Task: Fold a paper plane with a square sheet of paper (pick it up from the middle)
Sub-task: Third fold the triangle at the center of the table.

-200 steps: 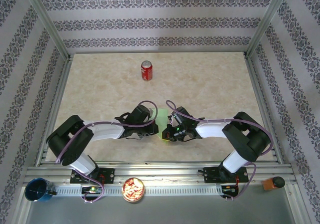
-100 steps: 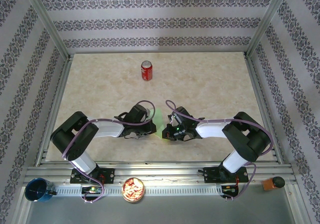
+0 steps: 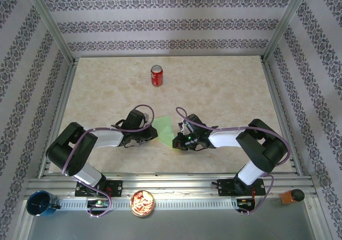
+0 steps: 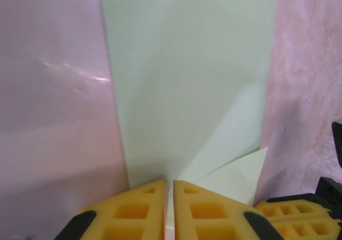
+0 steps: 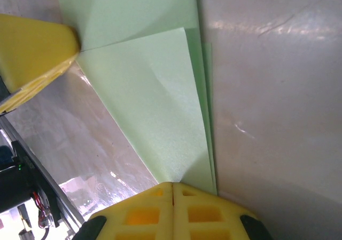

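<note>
My right gripper is holding the folded paper at its near tip, away from the paper's middle, so it should open and take the paper's edge (image 5: 194, 36) next to the flap's corner.
The square sheet of paper (image 3: 165, 126) is light green and folded into a pointed, layered shape lying on the table between both grippers. My left gripper (image 3: 154, 134) is at its left edge. In the left wrist view its yellow fingertips (image 4: 170, 184) stand a narrow slit apart, with the paper's (image 4: 187, 79) edge running into the slit. My right gripper (image 3: 179, 141) is at the paper's near right end. It is shut (image 5: 172, 185) on the tip of the folded paper (image 5: 149, 101). A left finger (image 5: 32, 47) touches the paper's far corner in the right wrist view.
A red can (image 3: 156, 75) stands upright at the back of the marble table. On the front rail are a blue cup (image 3: 40, 203), a bowl of snacks (image 3: 142, 203) and an orange object (image 3: 291, 196). Metal frame posts border the table.
My left gripper has slid left, uncovering more of the green paper, and its jaws have parted a little. The right gripper stays shut in place.
</note>
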Robot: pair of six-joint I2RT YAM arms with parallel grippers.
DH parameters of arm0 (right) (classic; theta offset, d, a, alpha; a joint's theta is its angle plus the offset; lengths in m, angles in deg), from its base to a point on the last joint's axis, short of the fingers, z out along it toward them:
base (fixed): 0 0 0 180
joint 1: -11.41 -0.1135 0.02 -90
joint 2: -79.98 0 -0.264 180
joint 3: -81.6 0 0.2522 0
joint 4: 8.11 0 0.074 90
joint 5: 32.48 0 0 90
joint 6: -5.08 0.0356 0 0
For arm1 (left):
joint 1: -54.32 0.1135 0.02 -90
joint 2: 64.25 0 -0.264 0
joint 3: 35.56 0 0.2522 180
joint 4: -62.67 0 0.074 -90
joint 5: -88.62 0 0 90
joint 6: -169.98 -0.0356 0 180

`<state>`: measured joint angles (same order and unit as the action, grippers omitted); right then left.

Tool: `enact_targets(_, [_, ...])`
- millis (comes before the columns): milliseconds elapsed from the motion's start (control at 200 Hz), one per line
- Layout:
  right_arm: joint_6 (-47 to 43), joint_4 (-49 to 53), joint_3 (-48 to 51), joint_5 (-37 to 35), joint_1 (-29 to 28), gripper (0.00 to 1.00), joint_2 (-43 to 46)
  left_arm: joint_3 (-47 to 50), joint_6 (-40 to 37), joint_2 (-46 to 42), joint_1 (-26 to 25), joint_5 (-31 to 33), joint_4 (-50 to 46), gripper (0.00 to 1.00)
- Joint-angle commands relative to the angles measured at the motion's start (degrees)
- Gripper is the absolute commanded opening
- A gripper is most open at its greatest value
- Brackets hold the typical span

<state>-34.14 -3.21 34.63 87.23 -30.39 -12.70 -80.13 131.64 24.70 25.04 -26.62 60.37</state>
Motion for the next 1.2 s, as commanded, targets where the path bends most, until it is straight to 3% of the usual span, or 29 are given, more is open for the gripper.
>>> enact_targets(0, [-1.17, 7.81, 1.92, -2.26, -0.5, 0.0, -2.41, 2.16, -2.65, -1.74, 2.74, 4.24, -2.63, 0.14])
enact_targets(350, [1.55, 4.84, 1.83, 3.46, -1.18, 0.0, 4.61, -0.28, -4.36, -11.46, 3.2, -1.66, -6.98, 0.18])
enact_targets(585, [-4.49, 10.7, -0.58, 0.97, 10.03, 0.13, 13.65, -0.46, -3.85, -11.9, 3.26, -5.01, -6.51, 0.2])
enact_targets(690, [-4.99, 10.58, -2.21, 2.46, 11.3, 0.25, 12.09, -0.38, -3.32, -12.55, 3.25, -4.33, -8.33, 0.26])
enact_targets(789, [-4.09, 8.64, -3.53, 3.77, 10.24, 0.29, 9.19, 0.44, -3.24, -13.26, 3.35, -3.67, -9.09, 0.33])
enact_targets(1194, [-3.81, 8.4, -11.97, 4.13, 7.2, 0.24, -4.27, 1.13, -1.72, -12.24, 5.13, -7.07, -7.39, 0.39])
